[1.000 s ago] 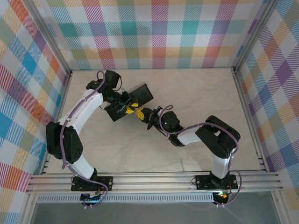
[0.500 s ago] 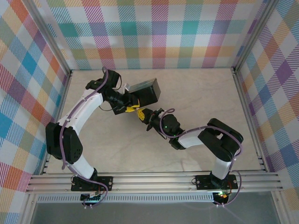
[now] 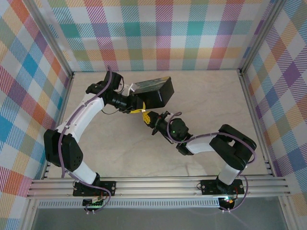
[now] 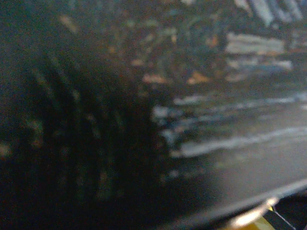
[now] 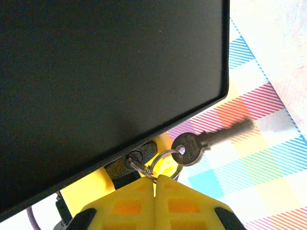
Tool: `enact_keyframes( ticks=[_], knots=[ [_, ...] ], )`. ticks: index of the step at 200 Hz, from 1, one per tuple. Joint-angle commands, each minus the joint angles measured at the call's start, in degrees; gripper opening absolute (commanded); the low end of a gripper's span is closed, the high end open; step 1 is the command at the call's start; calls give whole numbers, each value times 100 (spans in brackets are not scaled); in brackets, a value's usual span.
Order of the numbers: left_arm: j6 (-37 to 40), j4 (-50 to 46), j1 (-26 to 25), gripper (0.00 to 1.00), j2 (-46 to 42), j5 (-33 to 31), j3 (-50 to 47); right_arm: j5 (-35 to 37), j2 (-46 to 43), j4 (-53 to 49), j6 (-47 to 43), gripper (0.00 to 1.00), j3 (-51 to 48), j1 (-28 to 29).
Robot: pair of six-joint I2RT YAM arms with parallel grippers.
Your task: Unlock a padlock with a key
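Note:
My right gripper needs to open, back off and take the padlock's key (image 5: 136,156) by its head, because it holds the loose key ring and the black box is tilting up.
The dark metal padlock (image 5: 120,167) hangs under the edge of a black box (image 5: 105,72), which is raised and tilted off the table. Yellow fingers (image 5: 91,187) of my left gripper (image 3: 135,109) flank the padlock, so it looks shut on it. My right gripper (image 5: 154,178) is shut on the key bunch at its ring. One key runs into the padlock's face. A spare silver key (image 5: 188,148) dangles free to the right. From above, the right gripper (image 3: 146,117) meets the left gripper just below the box (image 3: 156,92). The left wrist view shows a dark, blurred box surface (image 4: 216,96).
The beige table (image 3: 206,105) is walled by plaid panels (image 3: 163,38) at the back and sides. An aluminium rail (image 3: 158,184) runs along the near edge by both arm bases. The right arm's elbow (image 3: 235,146) sits low at the right.
The left arm has lifted the black box off the table, tipping it up and carrying it right and back. The right gripper has followed, staying at the padlock.

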Motion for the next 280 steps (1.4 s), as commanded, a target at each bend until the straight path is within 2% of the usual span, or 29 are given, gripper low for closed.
enact_keyframes(
  ticks=[1,27,77,112,130,147,157,160,168,174,186,227,266,280],
  knots=[
    [92,396,-159,0,-111,374,120,-205,-240,809,928,0,-19,16],
    [-478,378,-159,0,-102,243,244,-518,-65,809,686,0,-31,-242],
    [-1079,-246,-159,0,-37,-209,612,-1067,216,733,86,18,34,-558],
    [-1514,-387,-137,0,8,-467,647,-1424,32,158,-426,22,-153,-757],
    [-1746,-454,-101,0,36,-564,710,-1781,-261,-358,-1086,22,-255,-973],
    [-1958,-566,-58,0,89,-549,784,-2365,-820,-1651,-2494,23,-99,-1265],
    [-2051,-640,-53,0,115,-514,811,-2537,-1382,-3058,-3899,23,246,-1357],
    [-2076,-673,-53,0,123,-513,827,-2499,-1565,-3802,-4362,24,407,-1355],
    [-2120,-752,-53,0,141,-493,855,-2146,-2002,-5505,-5859,25,966,-1245],
    [-2157,-813,-53,0,157,-479,871,-1566,-2237,-6680,-7053,26,1354,-1048],
    [-2253,-891,-44,0,166,-453,874,-776,-2505,-7673,-8745,28,1872,-751],
    [-2635,-977,-44,0,247,-223,856,-607,-2867,-7618,-11967,34,1855,-473],
    [-2837,-1082,-44,0,339,-7,917,-474,-2917,-5837,-14701,35,1089,114],
    [-2838,-1160,-42,0,369,-21,972,-274,-2733,-5446,-15253,34,1005,242]
  ],
)
